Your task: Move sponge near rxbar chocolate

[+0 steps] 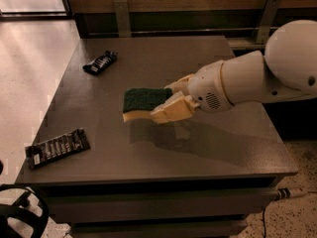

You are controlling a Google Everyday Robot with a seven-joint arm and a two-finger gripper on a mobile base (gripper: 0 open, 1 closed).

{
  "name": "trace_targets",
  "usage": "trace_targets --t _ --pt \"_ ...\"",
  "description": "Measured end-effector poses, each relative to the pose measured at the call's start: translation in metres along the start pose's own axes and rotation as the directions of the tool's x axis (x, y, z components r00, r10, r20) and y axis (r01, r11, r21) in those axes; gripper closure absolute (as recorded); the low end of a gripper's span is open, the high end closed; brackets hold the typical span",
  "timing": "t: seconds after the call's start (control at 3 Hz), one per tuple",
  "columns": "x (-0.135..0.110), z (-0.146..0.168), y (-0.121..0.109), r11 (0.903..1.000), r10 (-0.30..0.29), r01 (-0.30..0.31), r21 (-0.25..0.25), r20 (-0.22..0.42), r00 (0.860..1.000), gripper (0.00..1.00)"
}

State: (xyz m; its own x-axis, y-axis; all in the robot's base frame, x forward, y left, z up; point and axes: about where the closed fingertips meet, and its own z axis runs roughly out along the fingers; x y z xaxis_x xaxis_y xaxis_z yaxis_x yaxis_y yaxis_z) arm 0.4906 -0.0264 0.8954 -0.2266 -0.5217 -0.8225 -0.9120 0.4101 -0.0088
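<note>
Next, my gripper sets the sponge down and lets it go on the grey table (121,125), beside the inner end of the rxbar chocolate.
My gripper (166,103) is over the middle of the grey table (198,152) and is shut on the sponge (143,99), dark green on top with a yellow base, held a little above the surface. Its shadow lies on the table below and to the right. The rxbar chocolate (57,148), a long flat dark wrapper with white lettering, lies near the table's front left corner, well left of and nearer than the sponge.
A short crumpled glossy black snack wrapper (100,62) lies at the table's back left. A low wall with metal brackets (122,17) runs behind the table. A dark wheel-like object (20,217) sits at the lower left, below the table edge.
</note>
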Motion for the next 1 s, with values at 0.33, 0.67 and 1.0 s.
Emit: trace_targets --t 0.33,0.67,1.0 --pt "-0.007 0.016 0.018 0.9991 -0.035 0.035 -0.024 -0.004 0.999 1.0" --pt "-0.004 0.031 0.033 0.996 -0.062 0.061 -0.065 -0.006 0.998 1.0" --pt "-0.002 0.042 0.049 0.9904 -0.086 0.083 -0.11 -0.015 0.996 1.0"
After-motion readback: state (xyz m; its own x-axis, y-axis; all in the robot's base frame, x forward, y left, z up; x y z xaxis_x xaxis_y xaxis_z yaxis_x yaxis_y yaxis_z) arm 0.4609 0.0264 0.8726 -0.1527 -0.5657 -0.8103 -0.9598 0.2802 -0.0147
